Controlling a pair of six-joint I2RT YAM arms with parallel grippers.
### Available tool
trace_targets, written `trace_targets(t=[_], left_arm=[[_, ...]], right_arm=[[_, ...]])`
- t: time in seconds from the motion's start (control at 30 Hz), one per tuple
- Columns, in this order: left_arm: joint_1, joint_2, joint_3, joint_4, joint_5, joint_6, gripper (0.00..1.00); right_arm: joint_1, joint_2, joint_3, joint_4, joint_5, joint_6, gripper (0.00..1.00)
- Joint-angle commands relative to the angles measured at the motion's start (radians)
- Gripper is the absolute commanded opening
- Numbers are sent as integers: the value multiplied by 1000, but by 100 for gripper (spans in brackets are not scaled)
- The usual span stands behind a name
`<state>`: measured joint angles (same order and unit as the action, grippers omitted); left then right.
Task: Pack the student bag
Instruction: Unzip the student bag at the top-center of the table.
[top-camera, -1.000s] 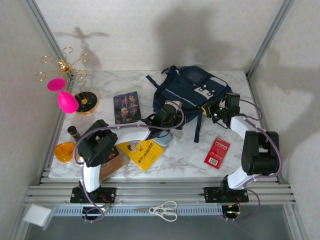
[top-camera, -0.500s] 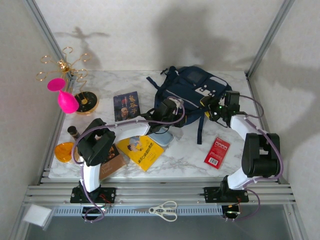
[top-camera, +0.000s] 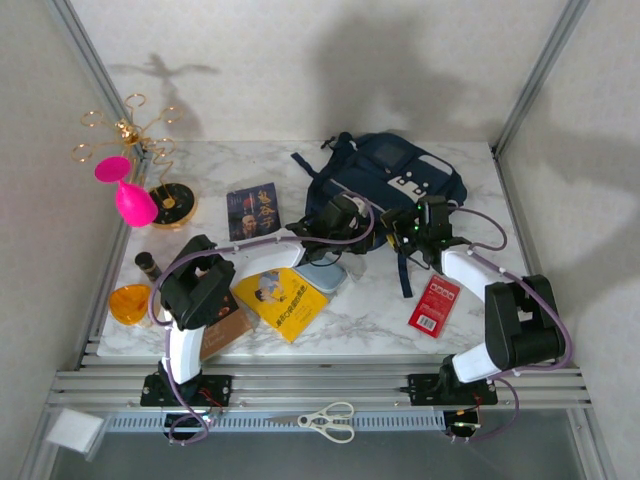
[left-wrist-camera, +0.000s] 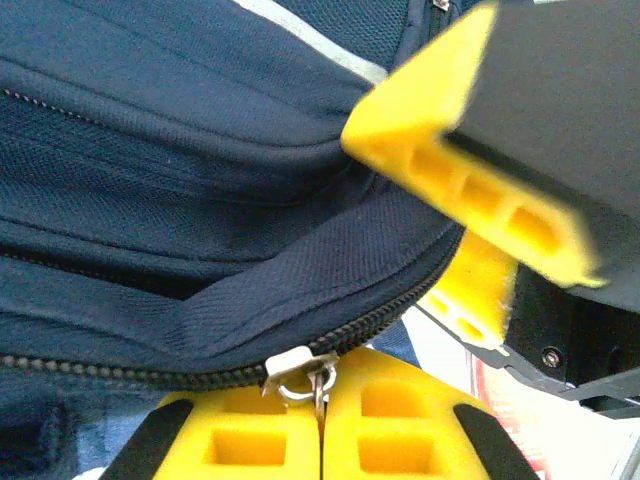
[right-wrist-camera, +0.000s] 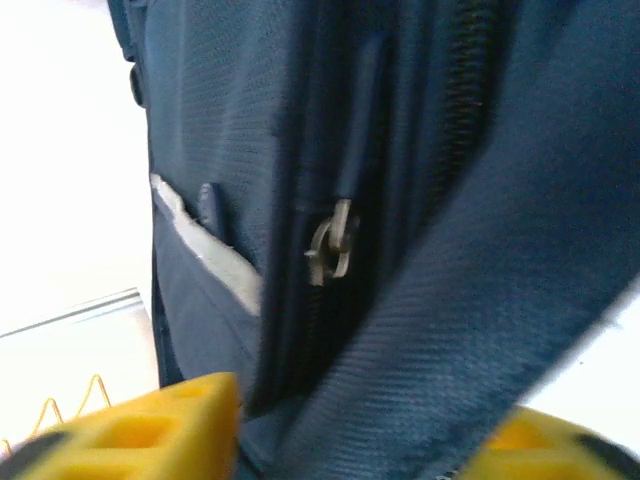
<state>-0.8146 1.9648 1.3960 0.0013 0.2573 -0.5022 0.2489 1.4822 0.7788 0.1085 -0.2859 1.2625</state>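
The bag's zip bends up past the zipper pull, so next my right gripper pinches the bag fold's edge (right-wrist-camera: 365, 435) and holds it while my left gripper moves away to the left.
The student bag (top-camera: 390, 172), a navy-blue backpack with white patches, lies at the back centre of the marble table (top-camera: 470, 330). My left gripper (top-camera: 340, 215) (left-wrist-camera: 322, 405) is at its near edge, shut on the metal zipper pull (left-wrist-camera: 316, 376) of the main zip. My right gripper (top-camera: 405, 222) (right-wrist-camera: 350, 445) is close beside it on the right. A fold of the bag's fabric (right-wrist-camera: 470, 300) fills the gap between its yellow fingers (left-wrist-camera: 470, 190). Another zipper slider (right-wrist-camera: 333, 245) shows just beyond them.
Near the arms lie a yellow book (top-camera: 280, 303), a grey-blue pencil case (top-camera: 325, 275), a dark book (top-camera: 253, 213) and a red packet (top-camera: 434, 303). A gold stand (top-camera: 125, 135), a pink object (top-camera: 130, 200) and an orange dish (top-camera: 130, 303) sit left. Scissors (top-camera: 328, 420) rest on the front rail.
My right gripper has moved left along the bag toward my left gripper, opening wide and then narrowing onto the fabric. The left gripper has lifted slightly toward the bag, still shut.
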Motion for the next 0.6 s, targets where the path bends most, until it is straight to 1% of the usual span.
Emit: trace_targets(t=[0.0,0.03,0.07,0.1,0.17,0.37,0.4,0.5,0.57], left_arm=[[-22,-20,55,-3,3,2,0],[-20,-29,55,-22,-11,4,0],[-19,-37,55,-40,-21,1,0],[-16,-47,54,-62,-27,1,0],[-12,-69,45,-100,-41,4,0],[28,-123,-17,-223,-82,53,0],[39,-130,-32,-232,-74,66,0],[62,-117,-43,-247,-40,104,0],[74,-98,-37,-240,1,117,0]], right_arm=[[15,19,31,19,7,-28,25],[9,21,31,17,7,-51,16],[-4,25,32,13,4,-74,10],[-21,28,34,2,-1,-97,6],[-55,29,39,6,-20,-164,2],[-195,56,118,-75,-124,-435,0],[-219,70,143,-112,-132,-476,0],[-271,124,212,-149,-193,-560,0],[-281,165,272,-191,-183,-607,0]])
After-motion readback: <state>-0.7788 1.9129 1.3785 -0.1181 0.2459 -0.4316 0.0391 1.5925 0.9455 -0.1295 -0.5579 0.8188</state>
